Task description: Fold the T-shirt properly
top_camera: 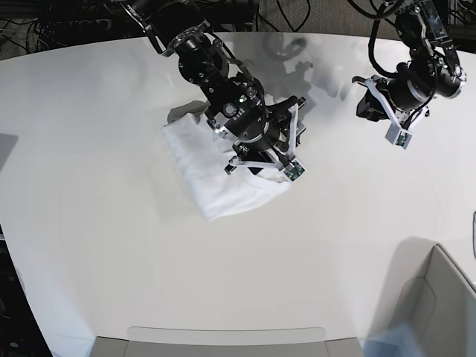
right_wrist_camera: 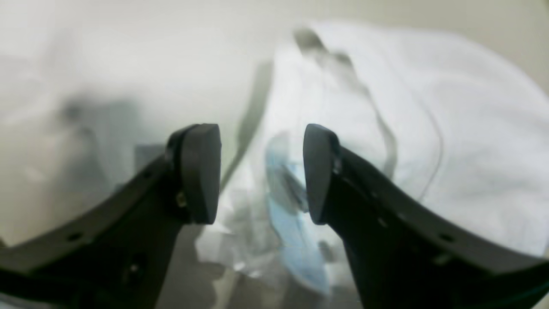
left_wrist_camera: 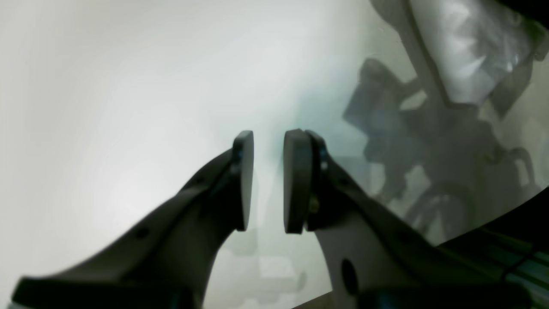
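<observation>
The robot's right gripper will next move to the near corner (top_camera: pixel 211 213) of the white T-shirt, farther from the grey bin, and close there.
The white T-shirt (top_camera: pixel 212 178) lies in a compact, wrinkled bundle on the white table (top_camera: pixel 111 223), left of centre. My right gripper (top_camera: pixel 256 155) hangs right over the bundle's right edge. In the right wrist view this gripper (right_wrist_camera: pixel 261 176) is open with nothing between the pads, and the shirt (right_wrist_camera: pixel 429 128) fills the area beyond it. A blurred pale blue patch (right_wrist_camera: pixel 291 214) shows at the cloth's near edge. My left gripper (top_camera: pixel 367 100) is far to the right, away from the shirt. In the left wrist view it (left_wrist_camera: pixel 268 180) stands slightly open and empty above bare table.
A grey bin (top_camera: pixel 439 297) stands at the front right corner. Dark cables (top_camera: pixel 297 11) run along the table's far edge. The arms cast shadows (top_camera: pixel 312 74) on the table behind the shirt.
</observation>
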### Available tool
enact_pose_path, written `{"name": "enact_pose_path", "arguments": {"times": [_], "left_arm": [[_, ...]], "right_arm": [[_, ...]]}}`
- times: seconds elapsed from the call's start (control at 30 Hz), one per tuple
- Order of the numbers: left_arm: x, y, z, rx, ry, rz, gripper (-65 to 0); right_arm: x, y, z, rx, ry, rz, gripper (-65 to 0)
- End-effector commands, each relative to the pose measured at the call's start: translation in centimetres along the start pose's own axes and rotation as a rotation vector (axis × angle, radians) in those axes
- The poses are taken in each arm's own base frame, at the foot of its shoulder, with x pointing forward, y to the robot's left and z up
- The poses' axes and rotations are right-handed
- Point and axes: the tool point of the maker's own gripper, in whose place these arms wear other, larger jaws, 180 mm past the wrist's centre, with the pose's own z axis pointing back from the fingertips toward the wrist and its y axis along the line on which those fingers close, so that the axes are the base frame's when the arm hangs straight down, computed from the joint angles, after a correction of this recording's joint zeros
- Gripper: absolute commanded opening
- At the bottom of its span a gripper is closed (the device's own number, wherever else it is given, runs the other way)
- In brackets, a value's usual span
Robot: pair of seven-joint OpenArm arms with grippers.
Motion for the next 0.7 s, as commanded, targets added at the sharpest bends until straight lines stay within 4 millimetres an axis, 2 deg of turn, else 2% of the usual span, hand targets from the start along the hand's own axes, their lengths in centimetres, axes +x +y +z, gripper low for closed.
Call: {"name": "enact_pose_path", "arguments": {"times": [0.0, 0.1, 0.23, 0.27, 0.33, 0.47, 0.57, 0.67], "left_arm": [[1.1, 0.1, 0.4, 0.003, -0.036, -0.019, -52.5], [1.1, 0.1, 0.4, 0.004, -0.037, -0.018, -52.5], [1.1, 0.1, 0.4, 0.002, -0.037, -0.018, -52.5], [1.1, 0.0, 0.4, 0.001, -0.039, -0.017, -52.5], [1.1, -0.1, 0.3, -0.001, -0.039, -0.017, -52.5], [1.1, -0.1, 0.3, -0.001, -0.039, -0.017, -52.5], [1.1, -0.1, 0.3, -0.002, -0.039, -0.016, -52.5], [1.1, -0.1, 0.3, -0.002, -0.039, -0.016, -52.5]], "right_arm": [[2.8, -0.1, 1.2, -0.002, -0.092, 0.006, -34.0], [5.0, -0.5, 3.4, -0.024, -0.186, 0.01, -34.1], [5.5, -4.1, 5.9, -0.133, -0.243, -0.024, -34.6], [4.8, -5.4, 6.1, -0.169, -0.228, -0.031, -35.5], [2.2, -7.7, 6.3, -0.242, -0.17, -0.039, -39.7], [-1.9, -9.3, 6.8, -0.297, -0.089, -0.068, -48.4], [-4.9, -8.9, 6.6, -0.285, -0.022, -0.072, -53.4], [-7.4, -7.4, 4.8, -0.226, 0.061, -0.079, -54.8]]}}
